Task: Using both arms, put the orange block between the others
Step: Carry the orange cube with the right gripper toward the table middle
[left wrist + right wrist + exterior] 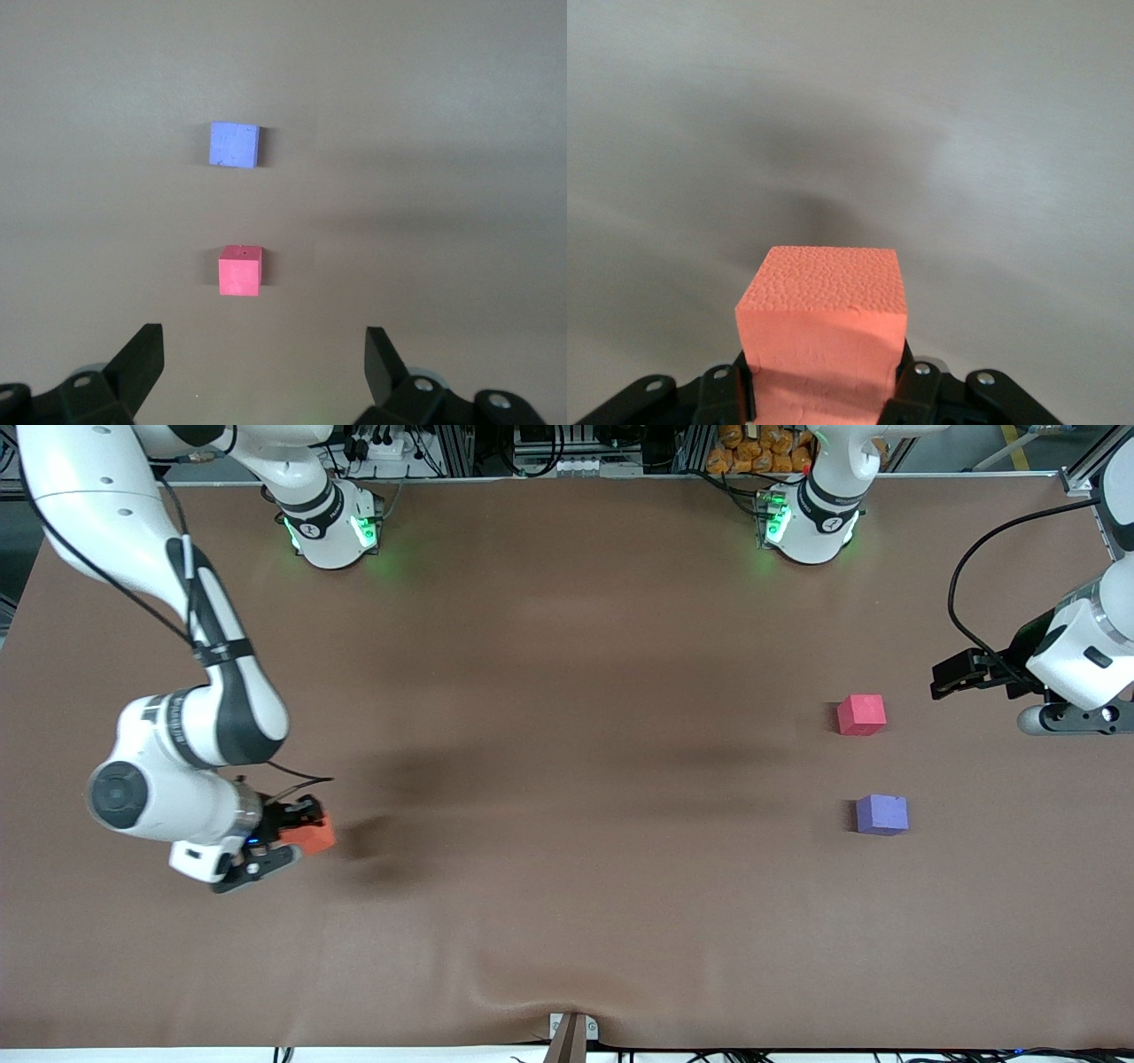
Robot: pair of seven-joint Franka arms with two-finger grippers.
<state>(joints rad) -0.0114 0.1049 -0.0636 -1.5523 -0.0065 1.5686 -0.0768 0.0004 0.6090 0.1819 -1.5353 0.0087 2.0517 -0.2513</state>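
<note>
My right gripper needs to release the orange block, now lifted above the brown table, on the bare middle of the brown table, level with the pinkish-red cube (590, 740).
The orange block (310, 835) (824, 336) is clamped between the fingers of my right gripper (297, 828) (824, 390), lifted above the brown table at the right arm's end; its shadow falls on the table beside it. The pinkish-red cube (861, 715) (240, 270) and the purple-blue cube (881, 814) (235, 144) rest apart on the table toward the left arm's end, the purple-blue one nearer the front camera. My left gripper (952, 676) (264, 363) hangs open and empty in the air beside the pinkish-red cube, at the table's left-arm end.
The brown table cover (567, 779) has a raised wrinkle at its front edge by a small bracket (571, 1032). The two arm bases (332, 527) (806, 522) stand along the back edge.
</note>
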